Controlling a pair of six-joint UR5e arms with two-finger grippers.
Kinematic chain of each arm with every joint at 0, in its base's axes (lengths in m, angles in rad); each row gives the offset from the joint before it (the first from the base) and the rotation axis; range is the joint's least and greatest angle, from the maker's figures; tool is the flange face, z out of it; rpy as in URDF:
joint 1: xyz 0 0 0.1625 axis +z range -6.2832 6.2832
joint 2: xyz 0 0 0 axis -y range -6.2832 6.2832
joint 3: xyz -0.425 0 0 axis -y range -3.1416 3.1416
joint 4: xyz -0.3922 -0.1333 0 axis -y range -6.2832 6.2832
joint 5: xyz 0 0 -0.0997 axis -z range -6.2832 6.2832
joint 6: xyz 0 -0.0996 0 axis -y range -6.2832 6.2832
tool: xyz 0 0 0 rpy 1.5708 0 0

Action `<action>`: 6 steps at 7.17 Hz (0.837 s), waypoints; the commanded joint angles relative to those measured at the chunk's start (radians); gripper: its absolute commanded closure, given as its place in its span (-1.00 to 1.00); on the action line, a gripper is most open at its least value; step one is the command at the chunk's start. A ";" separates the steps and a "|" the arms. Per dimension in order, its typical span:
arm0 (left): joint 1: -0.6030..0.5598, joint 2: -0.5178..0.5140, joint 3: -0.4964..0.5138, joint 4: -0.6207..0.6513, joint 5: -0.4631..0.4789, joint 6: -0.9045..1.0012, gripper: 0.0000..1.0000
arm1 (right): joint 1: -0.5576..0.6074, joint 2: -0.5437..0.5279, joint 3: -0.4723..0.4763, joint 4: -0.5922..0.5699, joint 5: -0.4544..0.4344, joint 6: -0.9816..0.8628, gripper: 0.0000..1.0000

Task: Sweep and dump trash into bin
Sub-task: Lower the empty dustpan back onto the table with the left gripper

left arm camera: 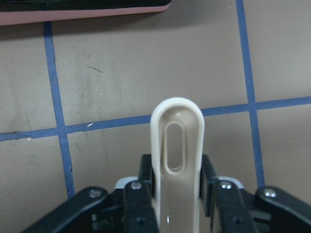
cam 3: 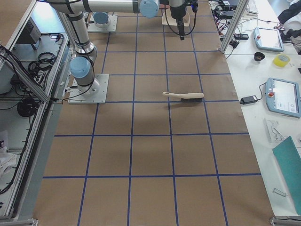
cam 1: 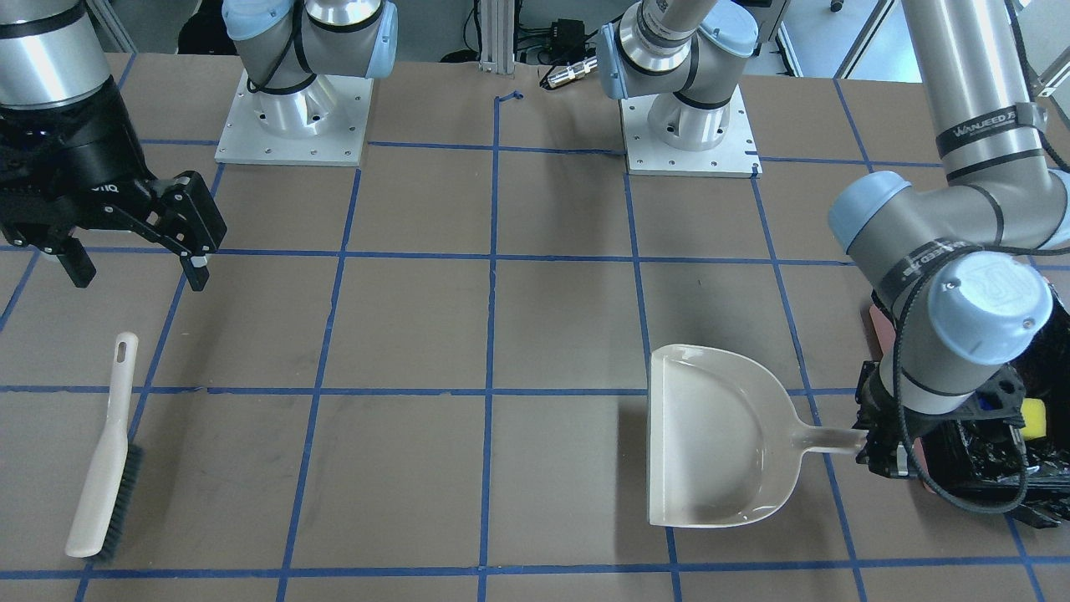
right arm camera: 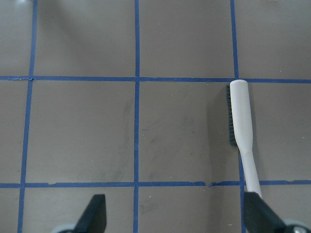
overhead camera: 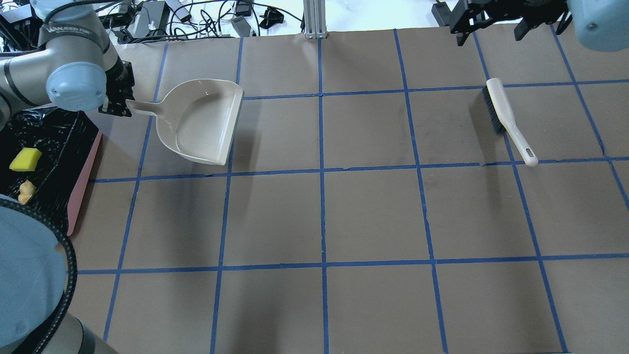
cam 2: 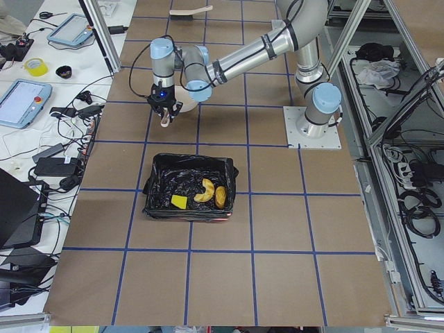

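I will use my left gripper to set the beige dustpan down over a blue tape line (cam 1: pixel 692 496) that is between the bin and the brush.
The bin (cam 2: pixel 155 168), a pink tub lined with a black bag, holds all the trash: a yellow-green wedge (cam 2: pixel 180 201), a pale crescent (cam 2: pixel 205 191) and a golden-brown lump (cam 2: pixel 220 197). The overhead view shows the bin's pink wall (overhead camera: pixel 84 178), the wedge (overhead camera: pixel 25 160) and the crescent (overhead camera: pixel 25 191). My left gripper (left arm camera: pixel 177 170) is shut on the handle of the empty beige dustpan (overhead camera: pixel 201 123), which is held up beside the bin. My right gripper (cam 1: pixel 140 278) is open and empty, raised above the table near the brush (cam 1: pixel 104 468).
The beige brush (overhead camera: pixel 506 118) with dark bristles lies on its side on the brown table (overhead camera: pixel 324 216), which carries a grid of blue tape. The two arm bases (cam 1: pixel 292 117) stand at the robot's edge. The dustpan (cam 1: pixel 719 435) has nothing in it.
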 commanded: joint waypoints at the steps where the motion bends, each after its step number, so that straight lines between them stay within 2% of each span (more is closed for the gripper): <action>1: -0.013 -0.060 0.000 0.062 0.015 -0.065 1.00 | -0.002 0.000 0.007 0.003 -0.004 0.000 -1.00; 6: -0.039 -0.099 0.012 0.115 0.016 -0.085 1.00 | -0.005 -0.002 0.013 -0.001 0.011 0.002 -1.00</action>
